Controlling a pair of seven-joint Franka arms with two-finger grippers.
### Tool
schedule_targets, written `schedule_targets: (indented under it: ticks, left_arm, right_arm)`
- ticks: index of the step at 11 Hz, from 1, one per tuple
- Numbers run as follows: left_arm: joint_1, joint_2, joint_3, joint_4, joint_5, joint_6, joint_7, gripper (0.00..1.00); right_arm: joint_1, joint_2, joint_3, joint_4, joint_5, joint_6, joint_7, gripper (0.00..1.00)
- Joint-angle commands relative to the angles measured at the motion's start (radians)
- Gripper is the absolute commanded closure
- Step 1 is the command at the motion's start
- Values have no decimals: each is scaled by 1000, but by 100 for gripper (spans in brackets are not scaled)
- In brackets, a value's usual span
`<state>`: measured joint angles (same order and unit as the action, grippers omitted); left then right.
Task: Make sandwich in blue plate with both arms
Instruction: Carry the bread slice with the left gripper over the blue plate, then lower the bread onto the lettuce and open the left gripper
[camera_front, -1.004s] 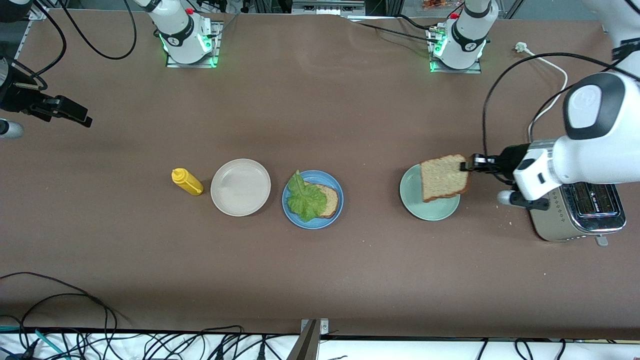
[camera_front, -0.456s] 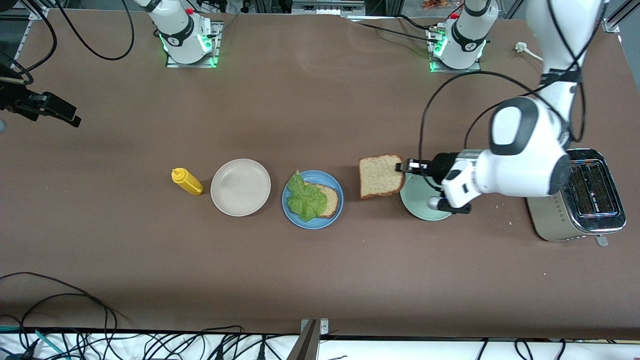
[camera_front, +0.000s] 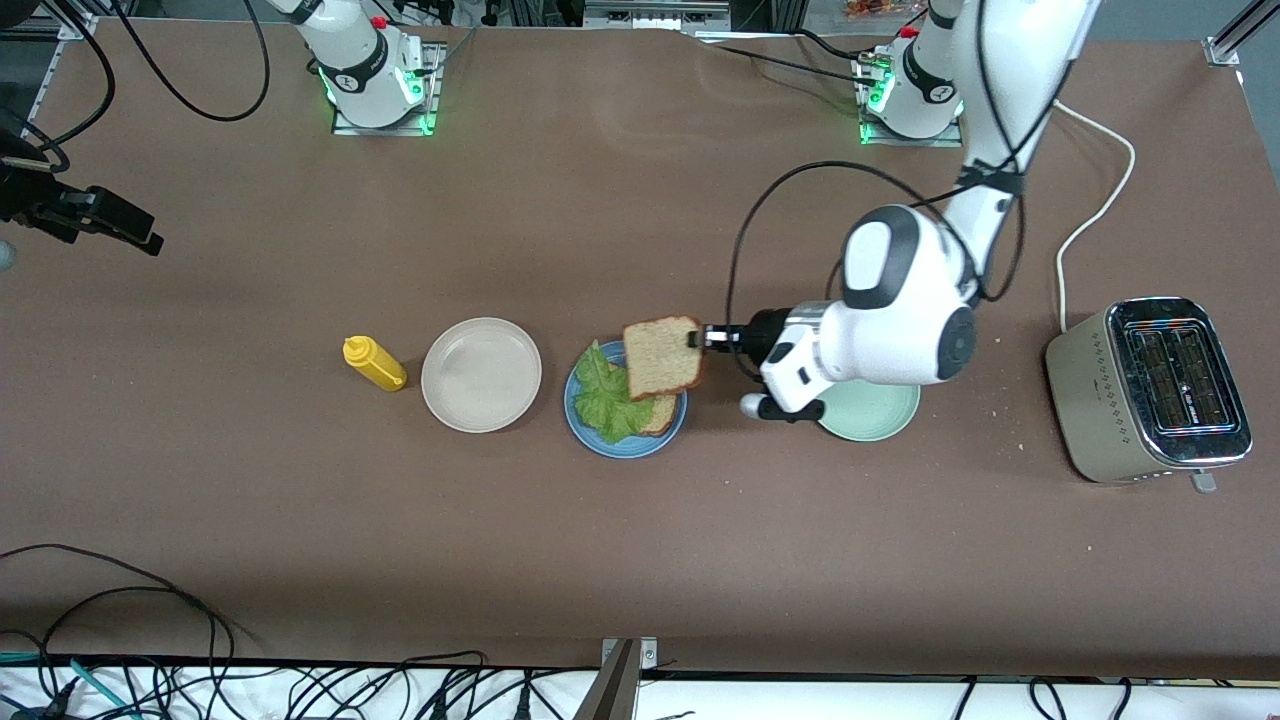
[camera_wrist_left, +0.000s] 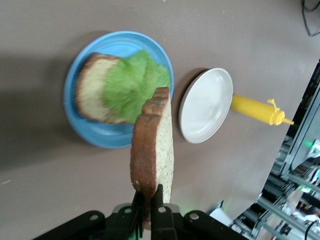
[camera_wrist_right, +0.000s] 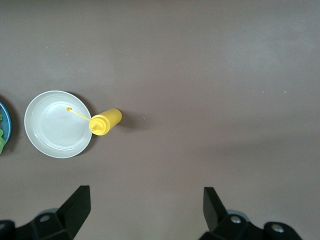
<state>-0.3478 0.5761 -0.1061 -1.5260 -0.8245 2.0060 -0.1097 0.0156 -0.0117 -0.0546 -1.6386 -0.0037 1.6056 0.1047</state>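
My left gripper needs to set the second slice of bread, now held over the plate's rim, down and release it on the green lettuce leaf in the blue plate (camera_front: 626, 395) (camera_wrist_left: 124, 92).
The blue plate (camera_front: 592, 433) holds a brown bread slice (camera_front: 663, 413) with a crinkled green lettuce leaf (camera_front: 608, 400) on it. My left gripper (camera_front: 700, 338) is shut on the crust edge of a second bread slice (camera_front: 662, 357) and holds it on edge over the plate's rim at the left arm's end. In the left wrist view the held slice (camera_wrist_left: 152, 145) stands in my left gripper (camera_wrist_left: 148, 200), above the plate (camera_wrist_left: 100, 141) and the lettuce (camera_wrist_left: 132, 85). My right gripper (camera_front: 105, 218) waits open and empty, high over the right arm's end of the table (camera_wrist_right: 145, 210).
A beige plate (camera_front: 481, 374) and a yellow mustard bottle (camera_front: 375, 364) lie beside the blue plate toward the right arm's end. A pale mint-green plate (camera_front: 885, 422) sits under the left arm. A steel toaster (camera_front: 1150, 395) with a white cord stands at the left arm's end.
My left gripper has carried the bread slice from over the mint-green plate to over the blue plate. The right gripper has shifted slightly toward the table's end.
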Motion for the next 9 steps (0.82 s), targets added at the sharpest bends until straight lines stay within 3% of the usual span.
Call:
schedule_targets:
  ticks: [1, 4, 9]
  left_arm:
    - [-101, 85, 19, 44, -91, 143, -19, 100]
    - [-132, 149, 20, 127, -93, 151, -56, 100]
    - [-145, 182, 23, 133, -84, 181, -48, 100]
  right_arm:
    - [1, 9, -1, 26, -12, -21, -11, 0]
    - [3, 9, -1, 25, -12, -23, -11, 0]
    - [3, 6, 1, 25, -12, -24, -11, 0]
